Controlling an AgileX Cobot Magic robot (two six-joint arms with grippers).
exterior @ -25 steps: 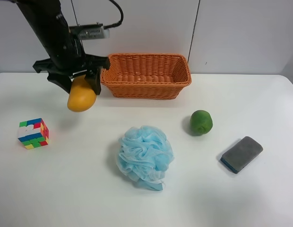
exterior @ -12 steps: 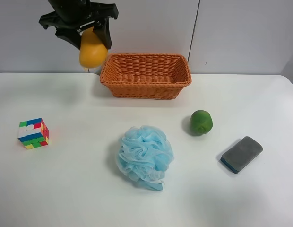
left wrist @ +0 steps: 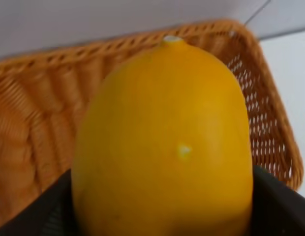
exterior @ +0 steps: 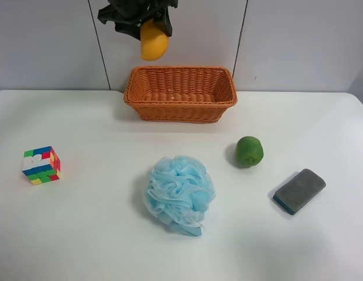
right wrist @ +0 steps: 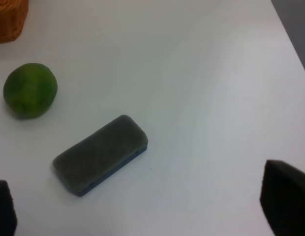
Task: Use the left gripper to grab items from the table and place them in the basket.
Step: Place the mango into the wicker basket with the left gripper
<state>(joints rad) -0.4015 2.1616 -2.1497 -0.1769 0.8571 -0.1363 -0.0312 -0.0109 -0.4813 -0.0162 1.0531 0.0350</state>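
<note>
The yellow-orange mango will leave my left gripper on the basket's bottom, close behind the middle of the basket's front side (exterior: 176, 93).
My left gripper (exterior: 145, 22) is shut on the yellow-orange mango (exterior: 153, 42) and holds it in the air above the left end of the orange wicker basket (exterior: 180, 93). In the left wrist view the mango (left wrist: 165, 142) fills the frame with the basket (left wrist: 24, 128) below it. On the white table (exterior: 82, 234) lie the puzzle cube (exterior: 41, 165), the light blue pouf (exterior: 180, 194), the green fruit (exterior: 249, 151) and the grey sponge (exterior: 299, 191). My right gripper (right wrist: 137, 206) is open above the table near the sponge (right wrist: 100, 154) and the fruit (right wrist: 30, 90).
A grey panelled wall (exterior: 298, 41) stands behind the basket. The table's far right edge (right wrist: 290, 44) shows in the right wrist view.
My left gripper has lifted the mango from beside the basket's left end, up and to the right, to above the basket. The other items have not moved.
</note>
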